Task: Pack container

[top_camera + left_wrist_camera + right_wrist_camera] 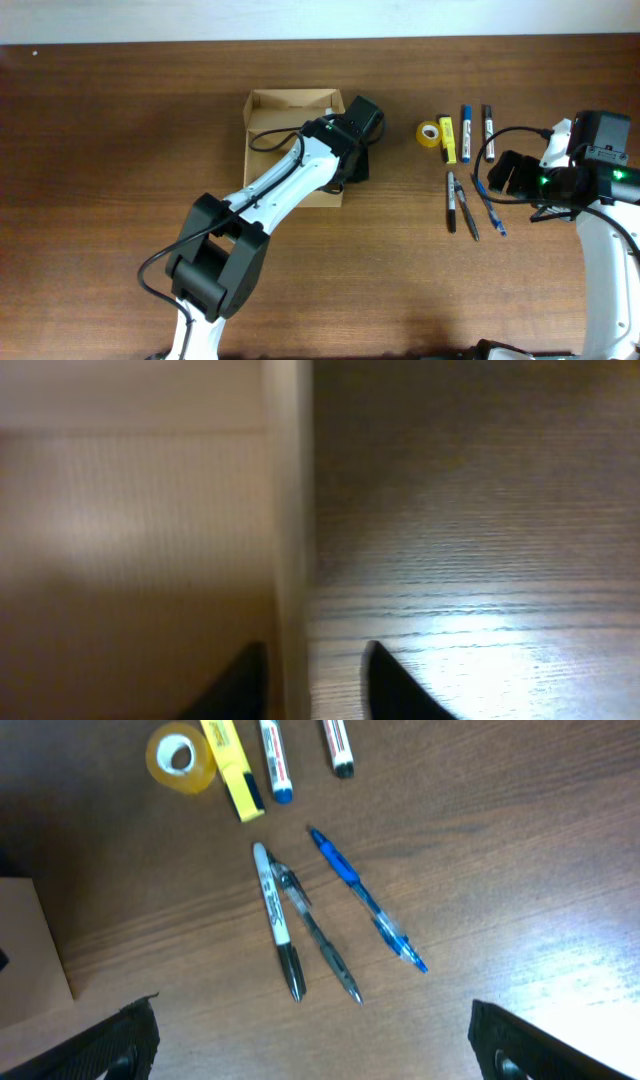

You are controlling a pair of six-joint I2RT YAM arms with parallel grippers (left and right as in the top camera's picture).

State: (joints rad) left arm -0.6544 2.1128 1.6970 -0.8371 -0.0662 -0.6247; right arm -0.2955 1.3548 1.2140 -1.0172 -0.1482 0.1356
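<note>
I move my right gripper to the yellow tape roll next, and there I need to close it on the tape roll's side point(420, 135) point(157, 761) facing the container.
The container point(290, 101) is a tan cardboard box, open on top, at the table's middle back. My left gripper point(352, 150) is at its right side. In the left wrist view the two fingertips point(312, 682) straddle the container's right wall point(290, 540), one inside and one outside, with a small gap on the outer side. My right gripper point(505, 172) is wide open and empty above the table, just right of the loose pens; its fingers point(310, 1030) frame bare wood.
Right of the container lie a yellow tape roll point(429, 133), a yellow highlighter point(447, 138), a blue-capped marker point(466, 122), a black-capped marker point(488, 132), a black marker point(451, 202), a grey pen point(466, 212) and a blue pen point(490, 208).
</note>
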